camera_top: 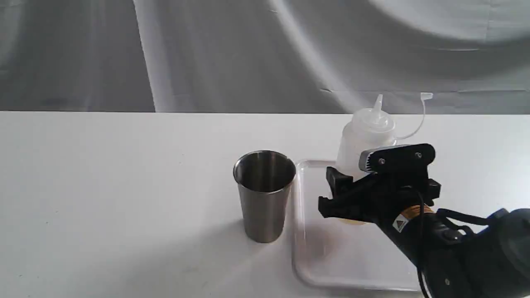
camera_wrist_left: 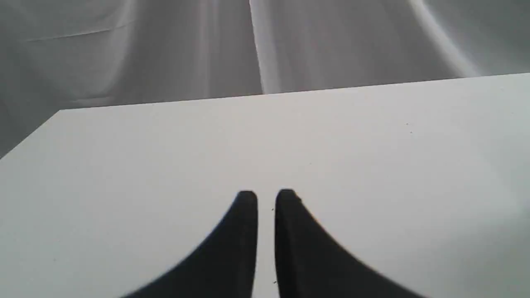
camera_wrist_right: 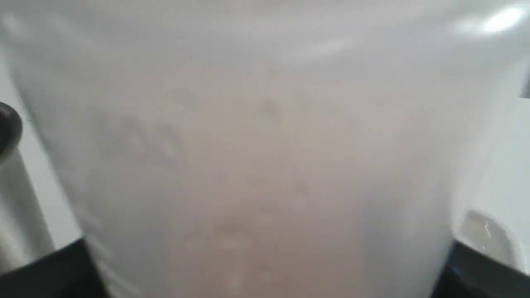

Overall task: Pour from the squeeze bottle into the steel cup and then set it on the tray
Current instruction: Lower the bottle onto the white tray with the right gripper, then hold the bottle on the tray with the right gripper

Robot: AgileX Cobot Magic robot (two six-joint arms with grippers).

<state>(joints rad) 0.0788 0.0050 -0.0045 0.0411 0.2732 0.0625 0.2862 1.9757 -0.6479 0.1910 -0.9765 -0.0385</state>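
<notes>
The robot's right gripper will release the squeeze bottle standing upright on the middle of the tray point(camera_top: 348, 234), next to the steel cup.
The squeeze bottle point(camera_top: 366, 136) is held slightly tilted just above the left part of the tray point(camera_top: 331, 265), nozzle up, with its tethered cap hanging off to the right. A thin layer of amber liquid shows at its base. My right gripper point(camera_top: 327, 192) reaches in from the right and is shut on the bottle's lower body. In the right wrist view the bottle point(camera_wrist_right: 265, 145) fills the picture between the gripper's point(camera_wrist_right: 265, 269) two black fingers. The steel cup point(camera_top: 264, 194) stands upright just left of the tray. My left gripper point(camera_wrist_left: 266, 196) hovers over bare table, fingers nearly together, holding nothing.
The white table point(camera_top: 103, 186) ends at a grey draped cloth point(camera_top: 207, 54) behind. The tray's rim point(camera_wrist_right: 484, 236) and the cup's edge point(camera_wrist_right: 8, 128) show at the sides of the right wrist view. The left arm is out of the exterior view.
</notes>
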